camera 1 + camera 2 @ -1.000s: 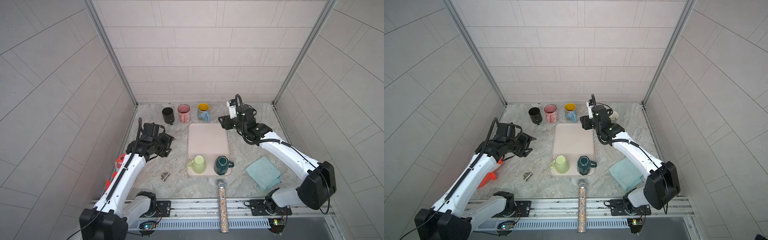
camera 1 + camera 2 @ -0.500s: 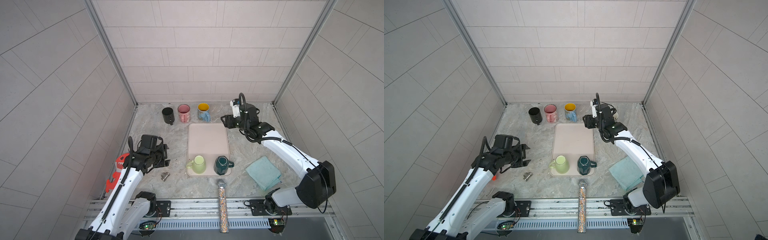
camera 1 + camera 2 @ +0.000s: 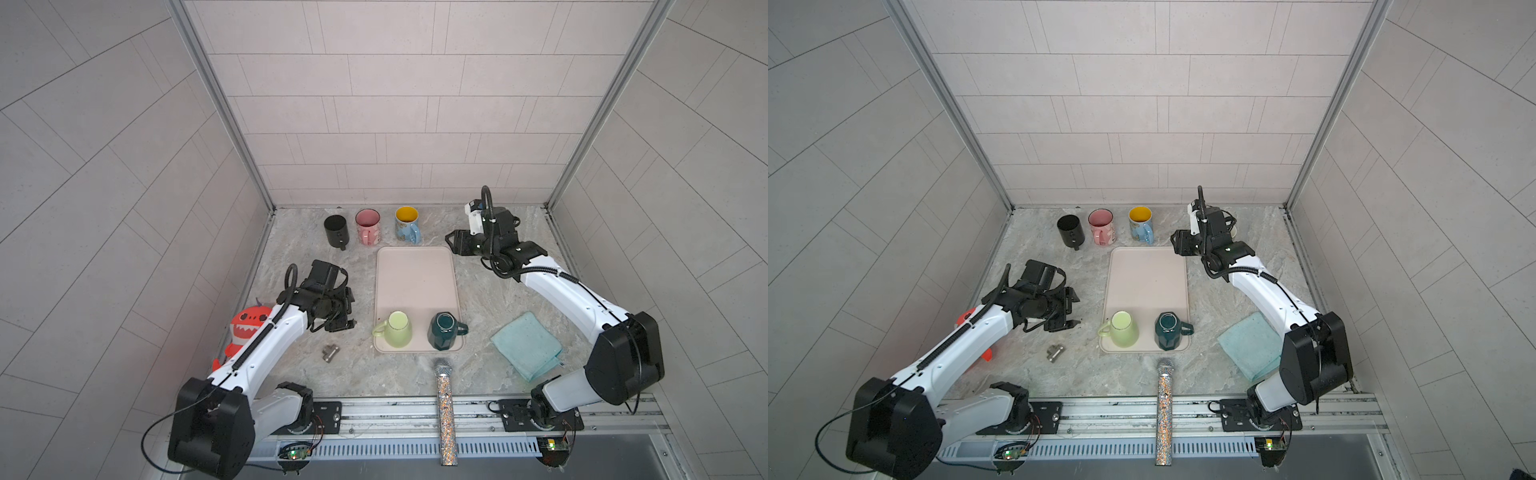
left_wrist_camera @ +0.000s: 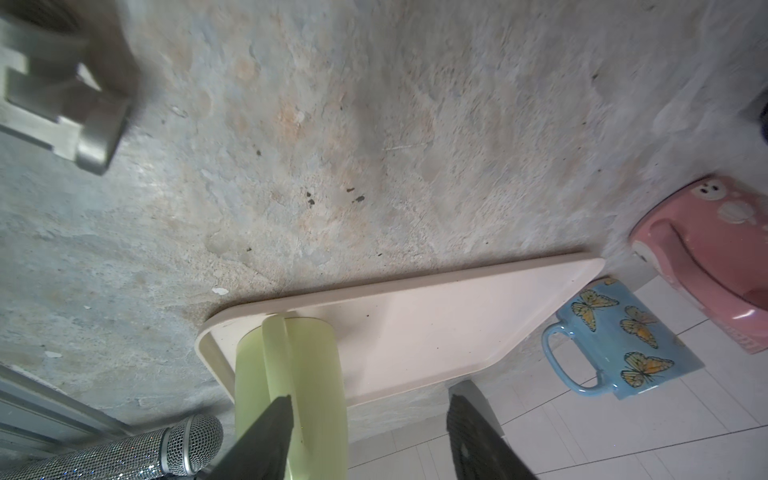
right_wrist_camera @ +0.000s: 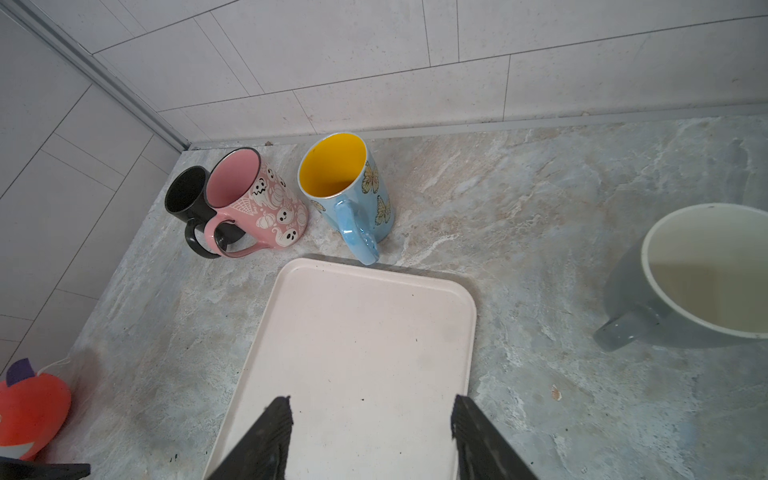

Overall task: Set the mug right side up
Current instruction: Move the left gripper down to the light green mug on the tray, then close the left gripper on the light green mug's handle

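Observation:
I should next move my left gripper to the light green mug on the pink tray and have it close on that mug's handle (image 3: 378, 328) (image 4: 285, 388).
A light green mug (image 3: 397, 331) (image 3: 1125, 331) stands mouth down on the near left of the pink tray (image 3: 415, 282) (image 3: 1146, 282). Beside it a dark teal mug (image 3: 441, 332) (image 3: 1168, 332) also shows its base. My left gripper (image 3: 350, 309) (image 3: 1074, 310) hangs open just left of the green mug, apart from it. In the left wrist view the left gripper (image 4: 370, 401) holds nothing and the green mug (image 4: 311, 357) lies behind one finger. My right gripper (image 3: 451, 243) (image 3: 1177, 243) (image 5: 371, 401) is open and empty over the tray's (image 5: 365, 332) far right corner.
Black (image 3: 335, 230), pink (image 3: 368, 226) and blue butterfly (image 3: 407, 224) mugs stand upright behind the tray. A grey mug (image 5: 702, 282) sits behind my right arm. A teal cloth (image 3: 525, 345), a glitter microphone (image 3: 444, 399), a metal piece (image 3: 330, 353) and a red plush (image 3: 249, 328) lie around.
My left gripper has moved toward the front and then right, closer to the green mug. The right gripper has barely shifted. Both stay open.

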Tool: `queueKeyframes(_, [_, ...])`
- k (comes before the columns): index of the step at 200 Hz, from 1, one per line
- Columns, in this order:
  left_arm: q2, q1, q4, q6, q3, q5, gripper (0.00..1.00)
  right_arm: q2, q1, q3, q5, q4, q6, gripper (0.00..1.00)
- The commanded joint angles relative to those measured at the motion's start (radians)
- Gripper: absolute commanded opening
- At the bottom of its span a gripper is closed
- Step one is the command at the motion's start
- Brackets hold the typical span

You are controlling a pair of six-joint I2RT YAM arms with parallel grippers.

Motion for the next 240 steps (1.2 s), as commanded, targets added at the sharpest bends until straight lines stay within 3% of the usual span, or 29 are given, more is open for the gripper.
queueKeyframes(1, [0.037,-0.029,0.024,-0.010,0.024,0.040,0.65,0.017,-0.004,0.014,-0.013,-0.019,0.014,0.63])
queueKeyframes(240, [0.101,-0.221,0.063,-0.037,-0.021,0.085,0.62,-0.026,-0.005,-0.037,0.004,-0.053,0.035,0.63])
